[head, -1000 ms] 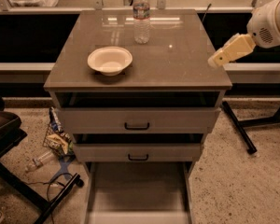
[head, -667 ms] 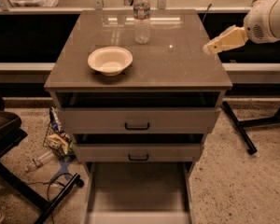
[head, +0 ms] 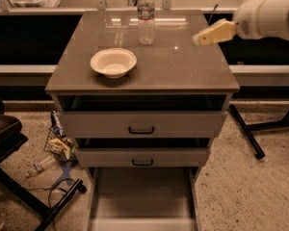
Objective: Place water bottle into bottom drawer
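Note:
Next, my gripper goes to the water bottle's body (head: pixel 145 8), around the middle and well below its white cap, and closes there.
The water bottle (head: pixel 145 16), clear and ribbed with a white cap and a label band, stands upright at the back middle of the cabinet top (head: pixel 183 66). The bottom drawer (head: pixel 142 196) is pulled out at the lower edge of the view, its flat grey floor bare. My gripper (head: pixel 202 36) comes in from the right on a white arm, above the right part of the cabinet top, to the right of the bottle and apart from it.
A cream bowl (head: pixel 113 61) sits on the left of the cabinet top. Two upper drawers with black handles (head: pixel 141 129) are slightly open. Litter and a small bottle (head: pixel 43 165) lie on the floor at left, beside a black stand leg (head: pixel 62 201).
My gripper and arm have moved left and toward the back, further over the cabinet top and closer to the water bottle. Nothing else has moved.

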### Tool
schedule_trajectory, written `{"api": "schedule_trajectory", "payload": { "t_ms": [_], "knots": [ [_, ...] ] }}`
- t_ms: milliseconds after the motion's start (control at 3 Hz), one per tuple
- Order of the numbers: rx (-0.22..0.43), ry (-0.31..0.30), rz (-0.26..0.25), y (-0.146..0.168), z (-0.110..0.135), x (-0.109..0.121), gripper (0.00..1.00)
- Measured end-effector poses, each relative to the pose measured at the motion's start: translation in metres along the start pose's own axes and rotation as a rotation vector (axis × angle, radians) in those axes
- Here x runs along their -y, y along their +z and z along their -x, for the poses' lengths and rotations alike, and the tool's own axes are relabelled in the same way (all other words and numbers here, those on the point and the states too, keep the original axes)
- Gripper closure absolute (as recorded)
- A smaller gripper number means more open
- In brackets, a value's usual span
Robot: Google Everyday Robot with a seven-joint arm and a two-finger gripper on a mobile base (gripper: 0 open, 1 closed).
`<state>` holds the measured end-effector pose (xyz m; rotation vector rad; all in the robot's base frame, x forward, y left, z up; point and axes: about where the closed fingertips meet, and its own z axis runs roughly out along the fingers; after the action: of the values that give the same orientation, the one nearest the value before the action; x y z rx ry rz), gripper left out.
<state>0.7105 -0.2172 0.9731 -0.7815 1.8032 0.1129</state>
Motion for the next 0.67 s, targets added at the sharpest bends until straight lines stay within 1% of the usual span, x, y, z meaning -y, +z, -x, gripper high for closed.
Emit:
{"api": "schedule_trajectory", "payload": {
  "t_ms": [333, 667],
  "knots": [
    [0.189, 0.079, 0.054, 0.070, 0.033, 0.010, 0.00],
    [0.292, 0.130, 0.088, 0.105, 0.052, 0.017, 0.00]
  ]
}}
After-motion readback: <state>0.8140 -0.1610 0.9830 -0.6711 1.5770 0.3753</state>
